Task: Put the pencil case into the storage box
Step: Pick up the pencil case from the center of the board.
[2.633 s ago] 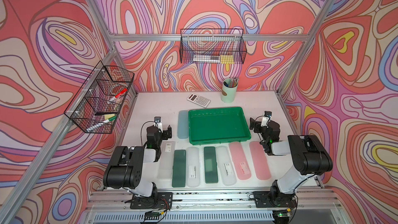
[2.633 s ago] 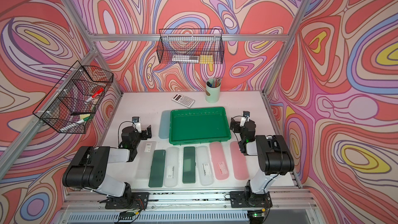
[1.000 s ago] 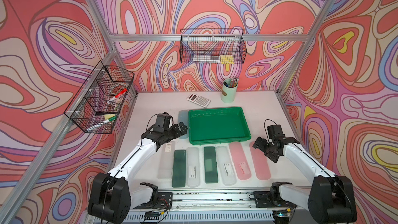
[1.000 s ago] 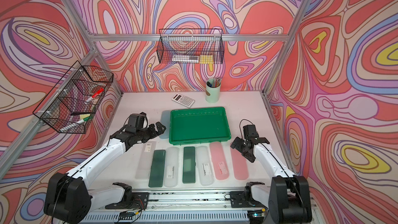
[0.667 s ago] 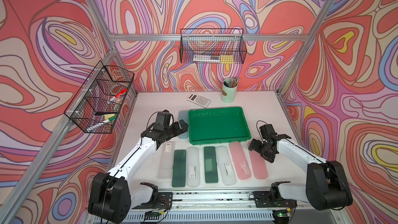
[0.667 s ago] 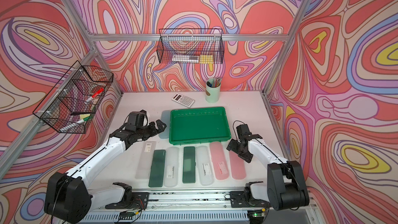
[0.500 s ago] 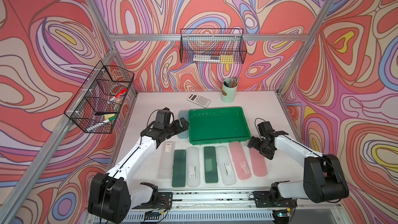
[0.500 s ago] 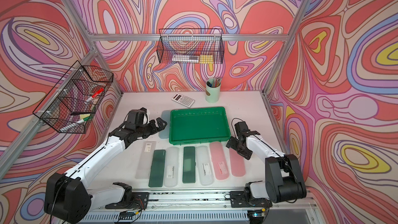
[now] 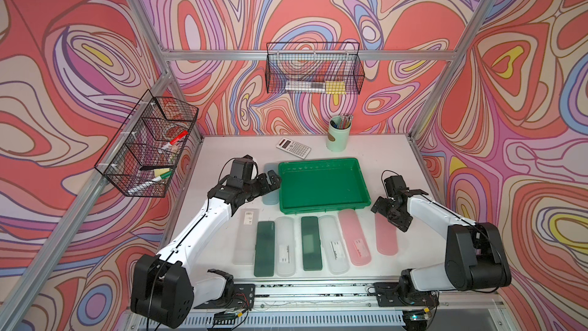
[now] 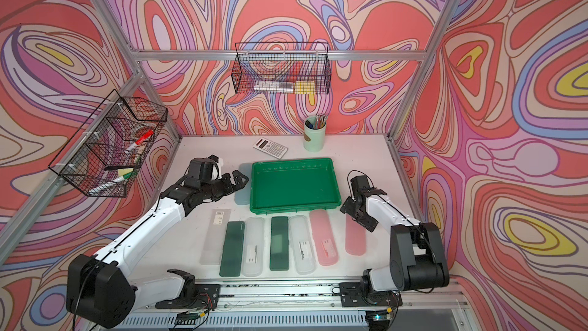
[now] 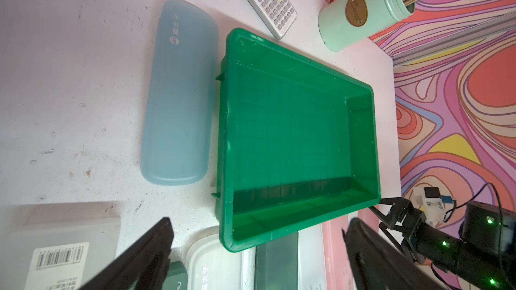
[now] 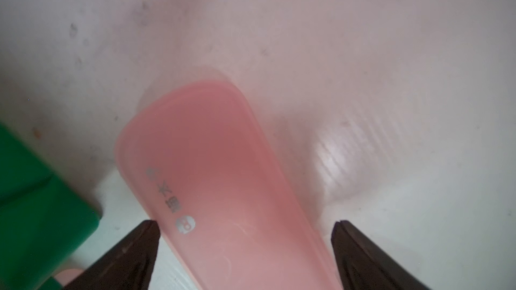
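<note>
My right gripper needs to slide the pink pencil case forward and take its near part (image 9: 387,245) before lifting, since it straddles only the case's far end.
The green storage box (image 9: 321,183) sits empty mid-table. In front of it runs a row of several pencil cases: clear, dark green and pink. My right gripper (image 9: 388,217) is open and low over the far end of the rightmost pink pencil case (image 9: 386,240). In the right wrist view its jaws (image 12: 245,223) stand either side of that pink pencil case (image 12: 212,163), touching its sides. My left gripper (image 9: 270,181) hovers open over a blue pencil case (image 11: 178,93) by the box's left rim (image 11: 223,124), holding nothing.
A calculator (image 9: 293,148) and a mint pen cup (image 9: 339,136) stand behind the box. Black wire baskets hang on the back wall (image 9: 313,73) and the left wall (image 9: 148,146). The second pink case (image 9: 354,238) lies close beside the first.
My right gripper has shifted the rightmost pink case toward the back. The left gripper has edged slightly toward the back.
</note>
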`<control>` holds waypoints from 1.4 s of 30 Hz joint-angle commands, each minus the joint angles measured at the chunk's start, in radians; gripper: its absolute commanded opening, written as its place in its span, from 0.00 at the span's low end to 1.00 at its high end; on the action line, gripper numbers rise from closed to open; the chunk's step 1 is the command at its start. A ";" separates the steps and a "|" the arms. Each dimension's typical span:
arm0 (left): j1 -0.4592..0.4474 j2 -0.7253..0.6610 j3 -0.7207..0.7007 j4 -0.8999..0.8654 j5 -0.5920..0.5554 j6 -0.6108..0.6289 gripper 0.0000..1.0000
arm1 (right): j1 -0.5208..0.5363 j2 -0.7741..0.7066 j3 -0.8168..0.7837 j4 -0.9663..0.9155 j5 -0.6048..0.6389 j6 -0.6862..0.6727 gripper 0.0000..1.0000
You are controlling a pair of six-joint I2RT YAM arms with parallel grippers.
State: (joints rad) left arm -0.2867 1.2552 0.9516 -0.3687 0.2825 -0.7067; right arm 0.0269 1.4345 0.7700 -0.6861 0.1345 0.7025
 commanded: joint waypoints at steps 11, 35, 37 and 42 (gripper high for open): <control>-0.020 0.000 0.027 -0.033 0.012 0.029 0.99 | -0.019 -0.278 -0.078 -0.100 -0.102 -0.038 0.98; -0.045 0.051 0.043 0.023 0.070 0.021 0.99 | 0.072 0.006 -0.003 -0.107 0.005 0.005 0.91; -0.045 0.056 0.051 0.022 0.068 0.024 0.99 | 0.070 0.042 0.029 -0.104 0.023 -0.009 0.89; -0.045 0.074 0.066 0.017 0.071 0.029 0.99 | 0.067 0.136 0.095 -0.067 0.044 -0.041 0.86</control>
State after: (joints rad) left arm -0.3279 1.3155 0.9874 -0.3592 0.3416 -0.6983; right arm 0.0933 1.5288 0.8288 -0.7845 0.1417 0.6891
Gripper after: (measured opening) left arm 0.993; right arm 0.859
